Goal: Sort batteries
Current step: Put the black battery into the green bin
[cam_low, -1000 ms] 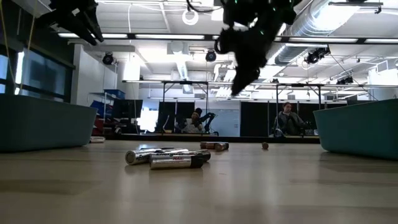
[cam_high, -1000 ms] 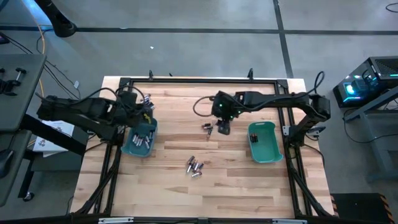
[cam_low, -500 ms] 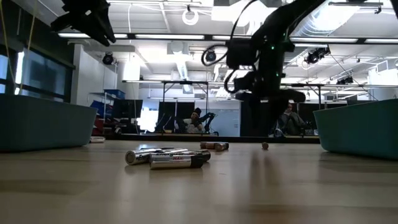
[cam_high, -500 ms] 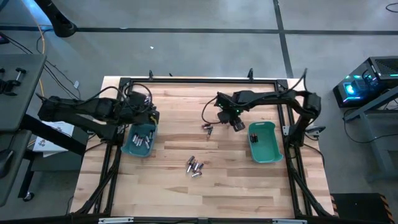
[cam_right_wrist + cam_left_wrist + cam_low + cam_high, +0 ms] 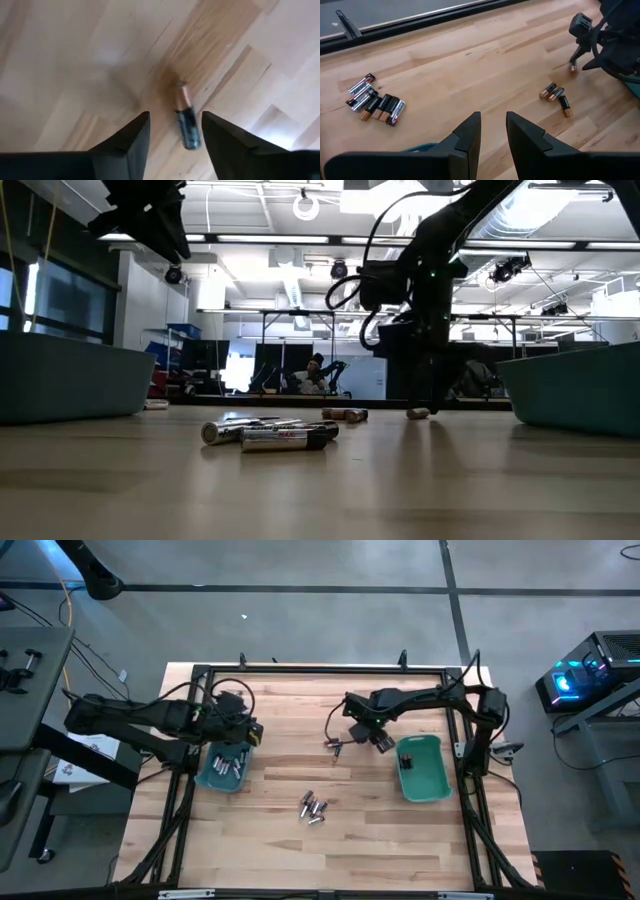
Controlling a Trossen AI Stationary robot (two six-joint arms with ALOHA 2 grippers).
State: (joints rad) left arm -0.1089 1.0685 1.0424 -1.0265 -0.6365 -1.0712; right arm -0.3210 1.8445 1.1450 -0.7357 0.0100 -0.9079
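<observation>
The copper-ended battery lies slanted between my open right fingers; next I align, then grip the battery's dark body [image 5: 189, 129].
The batteries are tiny cells. A loose cluster [image 5: 313, 808] lies mid-table, and a few [image 5: 333, 746] lie farther back. More rest inside the left teal bin [image 5: 222, 768] and the right teal bin [image 5: 423, 768]. My right gripper [image 5: 175, 116] is open and low over the table beside the right bin. Its fingers stand on either side of a single dark battery with a copper end [image 5: 185, 121] lying flat on the wood, also seen in the low view [image 5: 418, 413]. My left gripper [image 5: 492, 127] is open and hangs over the left bin's far edge [image 5: 245, 730], holding nothing.
A black frame rail [image 5: 320, 668] runs along the table's far edge and down both sides. The wood [image 5: 300, 850] near the front edge is bare. In the low view the nearest cluster [image 5: 270, 432] lies between the two bin walls [image 5: 70, 385] [image 5: 575, 385]. People sit in the room behind.
My right gripper has moved from the small group of batteries toward the right bin and come down to the table, over the lone battery. My left gripper has shifted a little toward the table's right above the left bin.
</observation>
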